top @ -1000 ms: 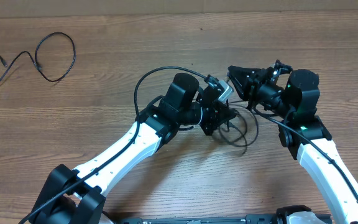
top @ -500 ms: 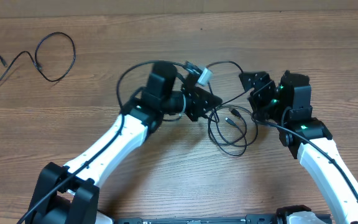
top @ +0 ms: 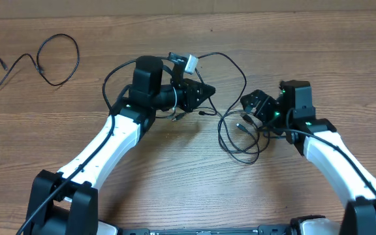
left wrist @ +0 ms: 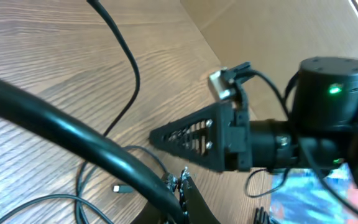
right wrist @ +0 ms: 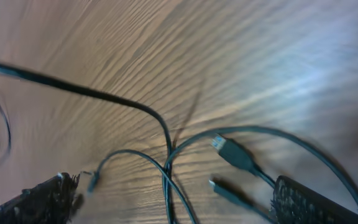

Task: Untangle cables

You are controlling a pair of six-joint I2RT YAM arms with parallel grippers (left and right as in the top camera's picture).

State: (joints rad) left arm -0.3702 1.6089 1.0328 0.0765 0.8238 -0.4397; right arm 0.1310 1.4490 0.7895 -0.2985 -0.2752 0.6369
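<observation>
The robot's right gripper will close on the lower part of the arc (top: 235,101) (right wrist: 168,140) in the cable held by the left gripper, just above the tangle.
A loose tangle of thin black cables (top: 241,149) lies on the wooden table in the middle right. My left gripper (top: 210,91) hangs to its upper left, shut on one cable (top: 239,68) that arcs back down into the tangle; a small plug end (top: 204,112) dangles below it. In the left wrist view that cable (left wrist: 73,134) runs into the closed jaws of the left gripper (left wrist: 183,182). My right gripper (top: 249,109) stands wide open at the tangle's right edge. The right wrist view shows the right gripper (right wrist: 179,205) over crossed cables (right wrist: 166,146) and a plug (right wrist: 232,154), holding nothing.
A separate black cable (top: 51,60) lies in a loop at the far left back of the table (top: 175,170). The left arm's own thick cable (top: 113,85) loops beside its wrist. The right arm's finger (left wrist: 188,138) shows in the left wrist view.
My left gripper has pulled back and to the left, out of the tangle, drawing a cable with it. The right gripper has opened, let go and dropped toward the loops.
</observation>
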